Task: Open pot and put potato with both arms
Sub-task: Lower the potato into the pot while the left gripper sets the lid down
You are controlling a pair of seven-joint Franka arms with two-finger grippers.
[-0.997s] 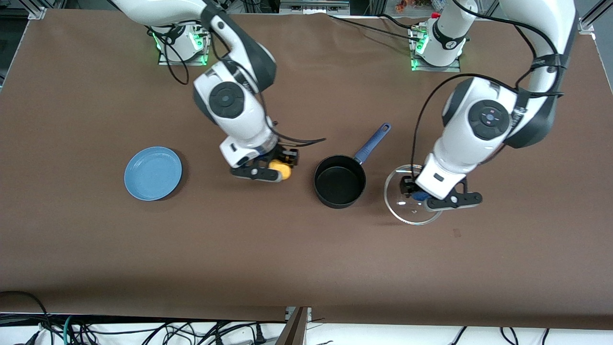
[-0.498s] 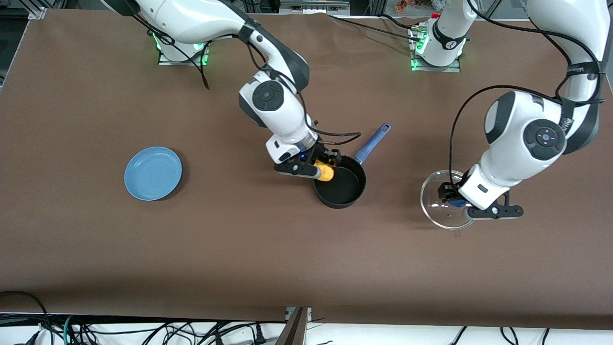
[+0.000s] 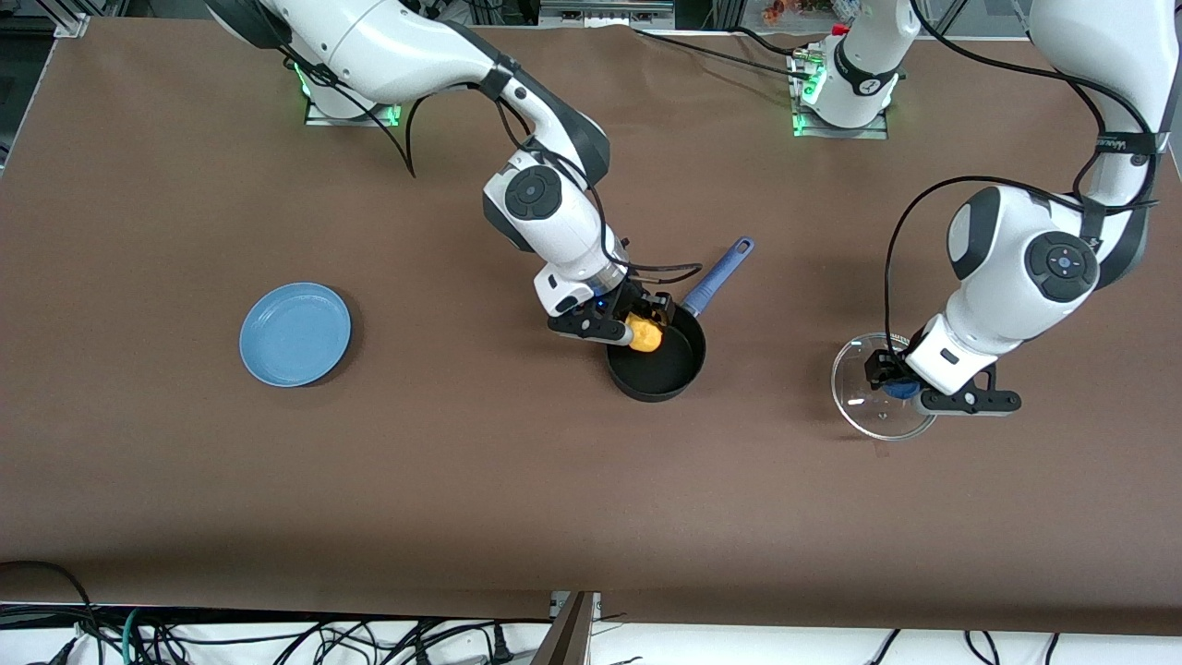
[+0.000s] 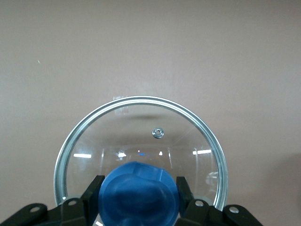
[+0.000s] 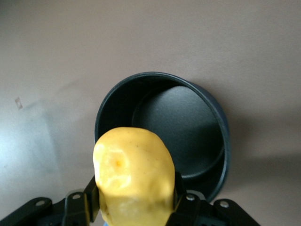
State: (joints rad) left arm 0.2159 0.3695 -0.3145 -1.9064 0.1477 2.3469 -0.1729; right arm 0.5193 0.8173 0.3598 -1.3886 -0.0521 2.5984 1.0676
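Observation:
My right gripper is going to let go of the yellow potato above the inside bottom of the black pot (image 3: 653, 362) (image 5: 158, 126).
The black pot (image 3: 657, 365) with its long blue handle (image 3: 716, 275) stands open and empty at the table's middle; it also shows in the right wrist view (image 5: 188, 127). My right gripper (image 3: 635, 331) is shut on the yellow potato (image 3: 643, 333) and holds it over the pot's rim on the side toward the right arm's end; the potato fills the jaws in the right wrist view (image 5: 134, 176). My left gripper (image 3: 910, 390) is shut on the blue knob (image 4: 139, 193) of the glass lid (image 3: 877, 399), held low over the table toward the left arm's end.
A flat blue plate (image 3: 295, 333) lies toward the right arm's end of the table. Cables hang along the table's front edge.
My right gripper has carried the potato from beside the pot to over its rim. My left gripper has carried the lid farther from the pot, toward the left arm's end.

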